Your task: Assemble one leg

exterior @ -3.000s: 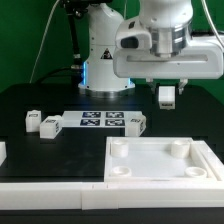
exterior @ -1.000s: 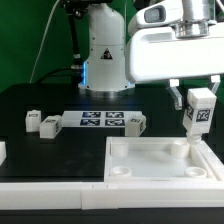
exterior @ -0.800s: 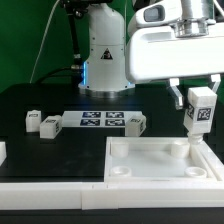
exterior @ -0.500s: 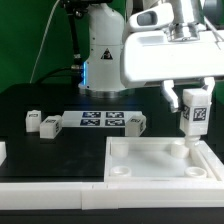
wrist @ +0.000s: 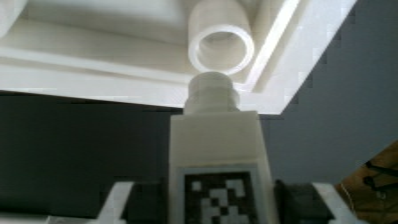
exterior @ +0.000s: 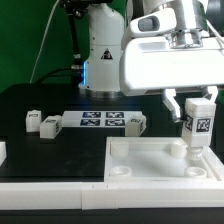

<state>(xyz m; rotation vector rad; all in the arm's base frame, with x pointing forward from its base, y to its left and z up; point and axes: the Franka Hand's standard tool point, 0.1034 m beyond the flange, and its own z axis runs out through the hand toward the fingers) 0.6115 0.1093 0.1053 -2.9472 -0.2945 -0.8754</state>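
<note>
Next, my gripper puts the leg down upright in the white panel's corner socket (exterior: 193,171) (wrist: 222,48) farthest from the marker board.
My gripper (exterior: 197,104) is shut on the leg (exterior: 197,126), a small white block with a black-and-white tag. I hold it upright over the near right corner of the white panel (exterior: 140,172). Its lower end is still above the round socket (exterior: 180,149). In the wrist view the leg (wrist: 217,150) stands between my fingers (wrist: 128,200), with its round peg end (wrist: 210,88) right by the socket ring (wrist: 226,47). I cannot tell whether peg and socket touch.
Three more small white legs lie on the black table: two (exterior: 33,121) (exterior: 49,125) at the exterior view's left and one (exterior: 136,122) by the marker board (exterior: 100,121). A white part (exterior: 2,150) shows at the left edge. The robot base (exterior: 100,55) stands behind.
My gripper has come down with the leg, bringing its lower end just above the panel's near right socket. Three seconds ago it was further back, off the panel.
</note>
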